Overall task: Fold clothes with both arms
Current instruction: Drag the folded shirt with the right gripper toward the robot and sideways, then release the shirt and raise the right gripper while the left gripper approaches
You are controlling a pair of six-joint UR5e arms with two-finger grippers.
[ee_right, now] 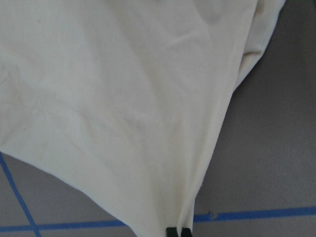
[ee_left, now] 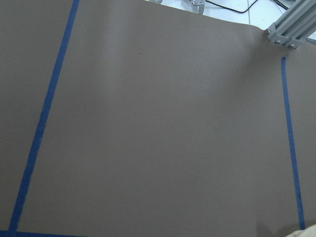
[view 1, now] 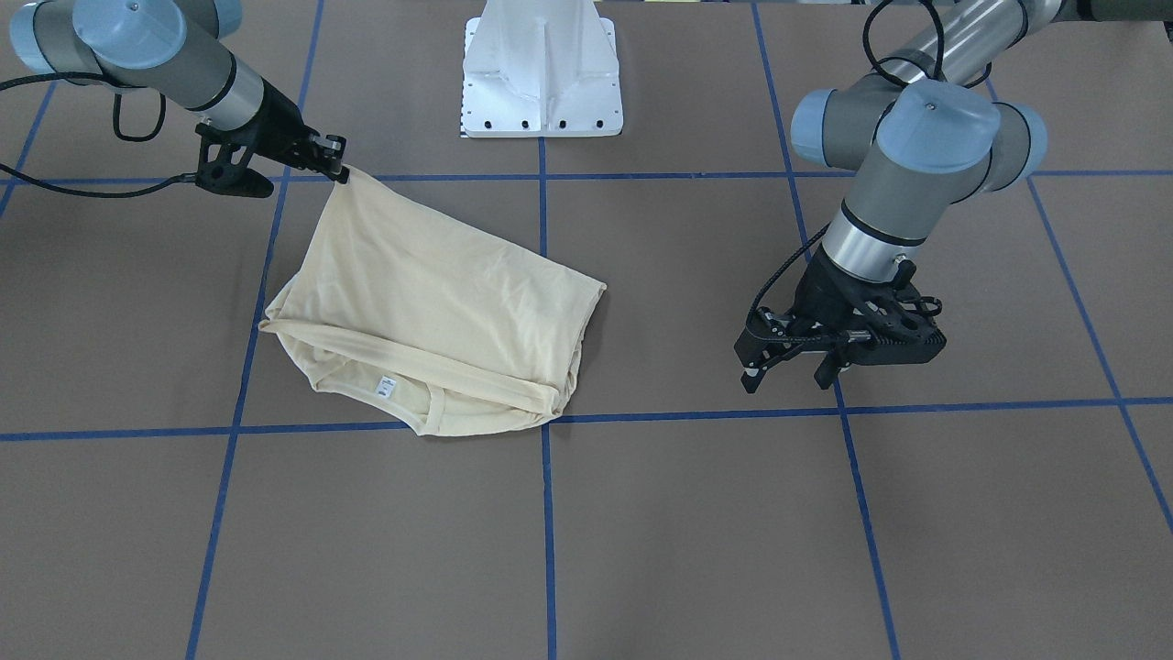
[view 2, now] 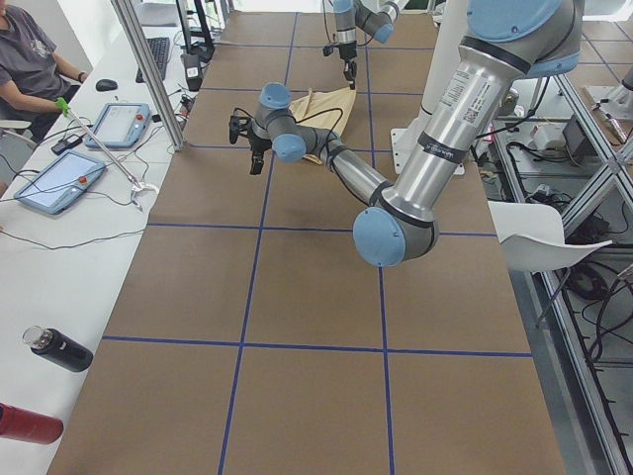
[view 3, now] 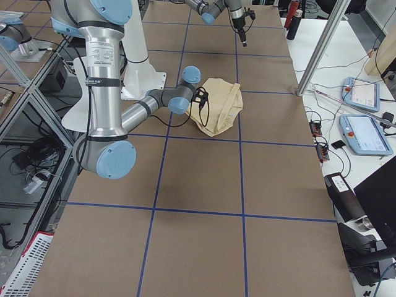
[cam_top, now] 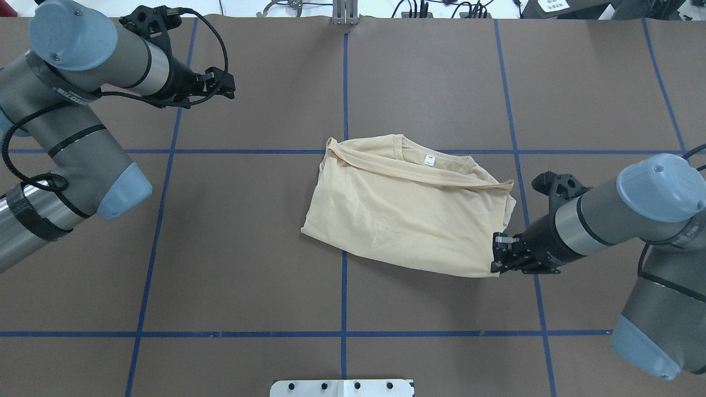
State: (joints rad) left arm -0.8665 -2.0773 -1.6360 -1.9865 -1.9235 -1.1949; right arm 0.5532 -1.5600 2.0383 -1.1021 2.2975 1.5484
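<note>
My right gripper has the cream-yellow shirt, which lies folded on the brown table. It will let go of the shirt across the blue tape line point(view 1: 400, 192) point(ee_right: 117, 220) next to the white pedestal base.
The cream-yellow shirt point(view 1: 431, 312) lies folded into a rough rectangle on the brown table, neck label point(view 1: 385, 388) up and print hidden. It also shows in the overhead view point(cam_top: 402, 209) and fills the right wrist view point(ee_right: 123, 98). My right gripper point(cam_top: 499, 259) is shut on the shirt's near right corner and holds it lifted a little, the cloth pulled taut to the fingertips point(ee_right: 177, 231); in the front view this gripper point(view 1: 339, 170) is at upper left. My left gripper point(view 1: 793, 371) is open and empty, well apart from the shirt, above bare table point(cam_top: 223, 88).
The white pedestal base point(view 1: 541, 73) stands at the table's robot side. Blue tape lines point(cam_top: 345, 275) grid the brown table. An aluminium post point(view 2: 148, 69), tablets point(view 2: 59, 178) and a bottle point(view 2: 59, 348) are on the operators' side bench.
</note>
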